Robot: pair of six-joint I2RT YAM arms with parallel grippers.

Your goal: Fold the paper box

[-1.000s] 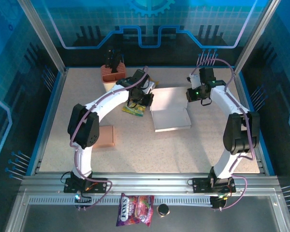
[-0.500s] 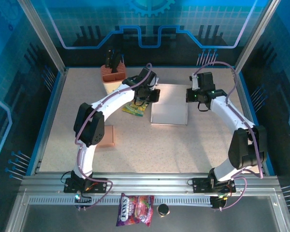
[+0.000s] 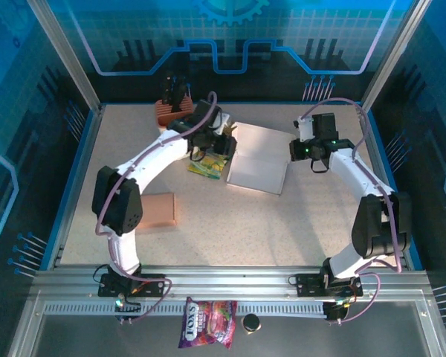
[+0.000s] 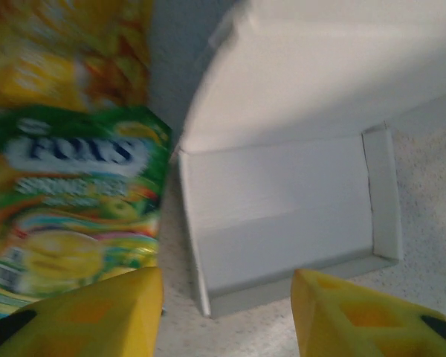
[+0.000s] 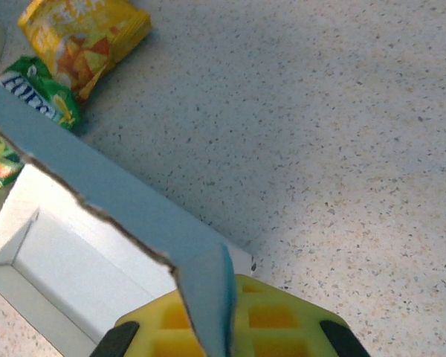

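The robot's right gripper alone holds the lid by one flap, so the left gripper should pinch the lid's free corner [image 4: 236, 24] near the snack bags before folding it over.
The white paper box [image 3: 259, 157] lies opened out at the back middle of the table, slightly skewed. My left gripper [image 3: 223, 141] hovers at its left edge, jaws open with nothing between them. In the left wrist view the yellow fingertips [image 4: 97, 312] frame a corner of the box [image 4: 282, 201], apart from it. My right gripper [image 3: 296, 151] is at the box's right edge. In the right wrist view that gripper [image 5: 215, 327] is shut on a thin flap [image 5: 207, 286] of the box [image 5: 67, 253].
Green and yellow snack bags [image 3: 207, 165] lie just left of the box, close to my left fingers. A ribbed terracotta holder [image 3: 171, 110] stands at the back left. A brown pad [image 3: 157, 210] lies by the left arm. A candy bag [image 3: 207, 322] rests on the front rail.
My left gripper has opened, let go of the box's left edge and drawn back to the left. The box has shifted slightly toward the back and lies more skewed. The right gripper stays shut on the flap.
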